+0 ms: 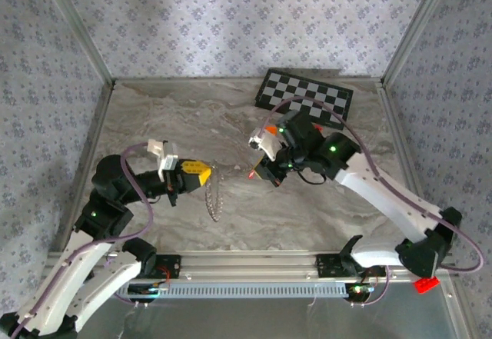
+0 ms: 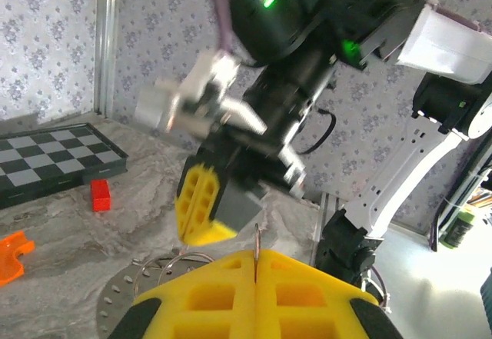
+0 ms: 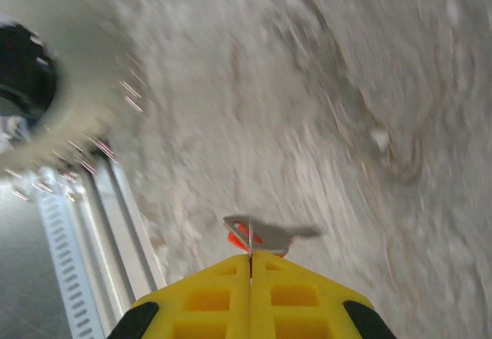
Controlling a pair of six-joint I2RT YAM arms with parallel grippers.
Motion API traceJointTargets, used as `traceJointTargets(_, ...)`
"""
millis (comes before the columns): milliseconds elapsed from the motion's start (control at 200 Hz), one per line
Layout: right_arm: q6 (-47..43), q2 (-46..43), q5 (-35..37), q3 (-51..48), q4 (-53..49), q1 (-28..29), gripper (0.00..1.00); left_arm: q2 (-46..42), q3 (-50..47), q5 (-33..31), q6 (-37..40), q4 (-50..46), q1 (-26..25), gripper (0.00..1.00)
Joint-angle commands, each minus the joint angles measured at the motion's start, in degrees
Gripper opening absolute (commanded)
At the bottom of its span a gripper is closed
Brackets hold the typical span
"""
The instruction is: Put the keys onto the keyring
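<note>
Next, I set the key down on the bare marble (image 1: 279, 207) between my right gripper and the near aluminium rails.
My left gripper (image 1: 201, 174) is shut on the keyring (image 1: 214, 197), a thin silvery loop that hangs from its yellow fingertips down to the table. In the left wrist view a thin wire of the keyring (image 2: 255, 248) stands pinched edge-on between the closed fingers (image 2: 207, 297), and more loops (image 2: 165, 266) lie lower left. My right gripper (image 1: 263, 174) hovers just right of the keyring, shut on a metal key (image 3: 263, 235) with a red tag on it and a flat silvery part sticking out past the fingertips. The right gripper's yellow fingers (image 2: 201, 204) face the left gripper (image 2: 255, 256) closely.
A black-and-white checkered board (image 1: 306, 97) lies at the back right of the marble table (image 1: 169, 124). A red brick (image 2: 100, 194) and an orange curved piece (image 2: 11, 250) rest beside it. Aluminium rails (image 1: 254, 262) run along the near edge.
</note>
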Motion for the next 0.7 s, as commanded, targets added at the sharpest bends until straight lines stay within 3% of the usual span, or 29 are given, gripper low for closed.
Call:
traceJointTargets(0, 2.8, 3.3, 6.4, 0.2, -8.2, -0.2, 0.00, -0.8, 0.1, -2.4, 1.8, 0.2, -0.3, 0.00)
traceJointTargets(100, 4.3, 8.2, 12.4, 2.5, -14.2, -0.4, 0.00, -1.4, -0.6, -2.8, 1.9, 0.2, -0.3, 0.00)
traceJointTargets(190, 6.0, 11.6, 13.3, 2.5, -17.1, -0.4, 0.00, -1.9, -0.9, -3.1, 2.5, -0.1, -0.3, 0.00)
traceJointTargets(695, 8.9, 23.6, 8.4, -5.1, -13.2, 0.2, 0.00, -4.0, -0.7, -1.5, 4.2, -2.6, -0.3, 0.00)
